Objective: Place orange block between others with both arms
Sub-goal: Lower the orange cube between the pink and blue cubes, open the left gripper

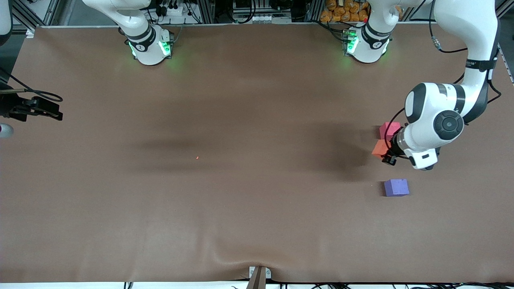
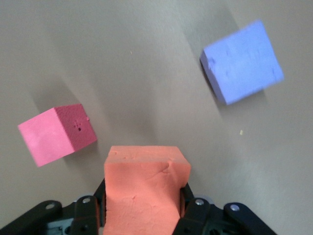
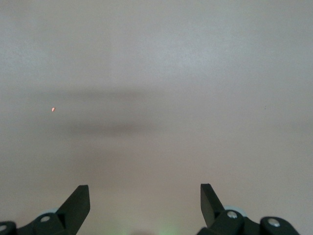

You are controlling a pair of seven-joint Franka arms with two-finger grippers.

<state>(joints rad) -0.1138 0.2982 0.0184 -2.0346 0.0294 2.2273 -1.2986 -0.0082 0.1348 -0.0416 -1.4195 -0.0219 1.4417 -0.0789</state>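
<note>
My left gripper is to place the orange block. It will let go of it on the table midway (image 1: pixel 387 158) (image 2: pixel 146 94) between the pinkish-red cube and the purple cube.
My left gripper (image 1: pixel 386 155) is shut on the orange block (image 1: pixel 379 148), and its wrist hides part of the block in the front view. In the left wrist view the orange block (image 2: pixel 145 188) fills the space between the black fingers (image 2: pixel 99 198). The pinkish-red cube (image 1: pixel 389 129) (image 2: pixel 56 133) lies on the brown table close beside the held block. The purple cube (image 1: pixel 396 187) (image 2: pixel 242 61) lies nearer the front camera, with a gap of bare table before it. My right gripper (image 1: pixel 56 113) (image 3: pixel 145 196) waits open at the right arm's end of the table, with nothing in it.
A tiny orange speck (image 1: pixel 197 157) (image 3: pixel 53 109) lies mid-table. The brown table cover (image 1: pixel 257 224) wrinkles near a clamp (image 1: pixel 259 275) at the front edge. Cables and orange objects (image 1: pixel 345 10) sit past the table's edge by the arm bases.
</note>
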